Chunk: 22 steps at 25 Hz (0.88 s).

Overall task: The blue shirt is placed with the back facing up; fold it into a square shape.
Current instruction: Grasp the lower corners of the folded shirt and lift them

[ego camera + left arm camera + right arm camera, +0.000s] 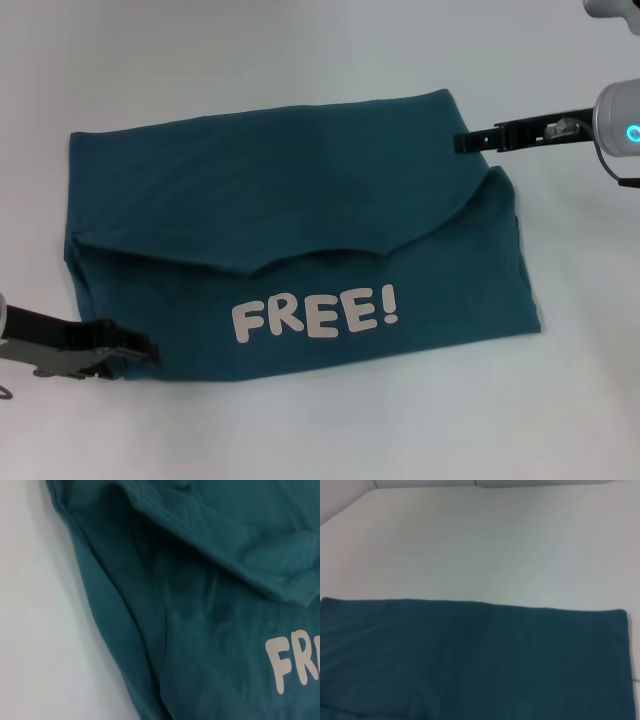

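Observation:
I will move my right gripper next to the blue shirt's near corner (532,323), past the exclamation mark of the "FREE!" lettering, and close it there.
The blue shirt (300,210) lies flat on the white table, folded into a wide rectangle. Its far part is turned over the rest, showing the pale "FREE!" lettering (315,315) under a curved edge. My left gripper (150,350) sits low at the shirt's near left corner, its tip on the cloth edge. The left wrist view shows the shirt (200,610) close up, with folds and part of the lettering. My right gripper (460,141) reaches in from the right, shut, with its tip at the shirt's far right corner. The right wrist view shows the shirt's plain far part (470,660).
The white table (300,50) surrounds the shirt with bare room on every side. A pale wall edge (470,484) runs along the table's far end in the right wrist view.

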{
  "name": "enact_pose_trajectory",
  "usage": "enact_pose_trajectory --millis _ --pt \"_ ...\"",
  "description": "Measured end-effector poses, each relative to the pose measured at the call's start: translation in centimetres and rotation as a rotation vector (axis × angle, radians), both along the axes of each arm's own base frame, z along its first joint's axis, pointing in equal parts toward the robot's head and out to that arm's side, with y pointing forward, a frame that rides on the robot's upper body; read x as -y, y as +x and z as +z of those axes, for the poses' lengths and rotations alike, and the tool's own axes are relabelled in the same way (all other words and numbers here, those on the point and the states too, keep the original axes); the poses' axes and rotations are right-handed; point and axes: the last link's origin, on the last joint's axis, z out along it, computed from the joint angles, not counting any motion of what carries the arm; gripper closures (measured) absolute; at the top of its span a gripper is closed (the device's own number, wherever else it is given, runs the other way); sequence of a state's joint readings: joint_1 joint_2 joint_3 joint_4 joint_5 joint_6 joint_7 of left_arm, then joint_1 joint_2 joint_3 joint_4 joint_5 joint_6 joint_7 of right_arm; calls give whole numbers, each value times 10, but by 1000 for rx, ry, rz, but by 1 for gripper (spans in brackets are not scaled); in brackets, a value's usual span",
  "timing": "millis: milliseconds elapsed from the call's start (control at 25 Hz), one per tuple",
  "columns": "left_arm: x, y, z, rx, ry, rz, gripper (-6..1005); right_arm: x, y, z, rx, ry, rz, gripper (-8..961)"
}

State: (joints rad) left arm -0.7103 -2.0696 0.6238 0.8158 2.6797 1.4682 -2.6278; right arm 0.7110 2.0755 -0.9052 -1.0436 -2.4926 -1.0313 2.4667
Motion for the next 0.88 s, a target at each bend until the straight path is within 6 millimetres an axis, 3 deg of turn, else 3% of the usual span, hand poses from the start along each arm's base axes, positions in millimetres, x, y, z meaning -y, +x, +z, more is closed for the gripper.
enact_pose_trajectory --millis 280,360,640,880 --pt "-1 -1 -1 -7 2 -24 398 11 2 3 5 -66 -18 39" --pt "0 -1 -1 -9 -1 -32 625 17 4 8 24 -91 -51 40" --pt "1 -3 -1 -11 -2 -53 774 41 14 5 100 -224 -185 41" --pt "2 -3 -1 -8 -4 -66 913 59 33 -4 111 -273 -301 43"
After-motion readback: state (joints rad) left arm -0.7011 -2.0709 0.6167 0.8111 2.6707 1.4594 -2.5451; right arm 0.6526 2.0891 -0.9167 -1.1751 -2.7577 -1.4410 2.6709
